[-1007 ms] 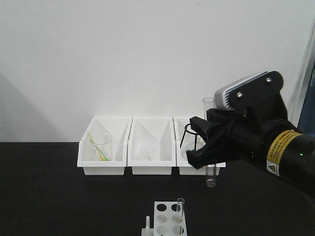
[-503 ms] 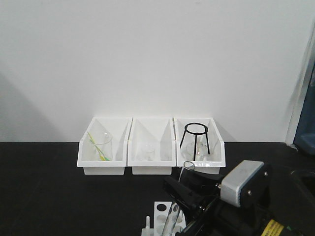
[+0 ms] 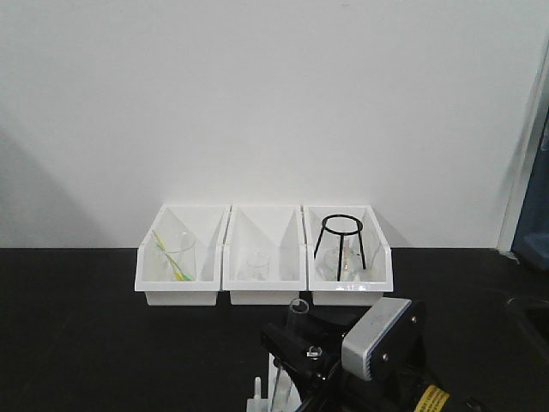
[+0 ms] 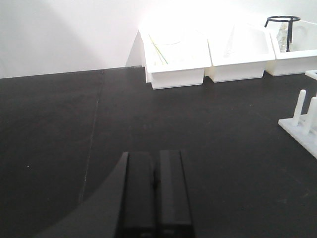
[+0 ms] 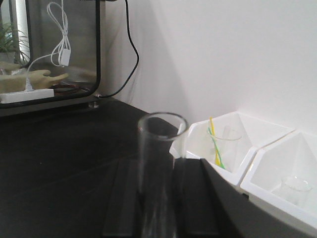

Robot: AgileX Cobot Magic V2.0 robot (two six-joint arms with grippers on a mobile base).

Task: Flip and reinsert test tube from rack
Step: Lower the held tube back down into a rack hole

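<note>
My right gripper is going to let go of the clear test tube upright in the white rack's row (image 3: pixel 284 391) nearest the small white peg.
My right gripper (image 3: pixel 296 356) is low at the front of the table, shut on a clear test tube (image 3: pixel 298 309) that stands roughly upright with its rimmed mouth on top. In the right wrist view the tube (image 5: pixel 157 163) sits between the two black fingers of the gripper (image 5: pixel 159 198). The white rack (image 3: pixel 257 396) is right below the gripper and mostly hidden by it. Its pegged edge shows at the right of the left wrist view (image 4: pixel 301 124). My left gripper (image 4: pixel 154 198) is shut and empty over bare black table, well left of the rack.
Three white bins (image 3: pixel 262 287) stand in a row at the back wall. The left one holds a beaker with a yellow-green stick (image 3: pixel 176 256), the middle one a small beaker (image 3: pixel 256 262), the right one a black tripod (image 3: pixel 341 240). A glass-fronted box (image 5: pixel 49 44) stands far left.
My right gripper has come down and to the left with the tube, from bin height to just over the rack. The left arm shows only in its own wrist view.
</note>
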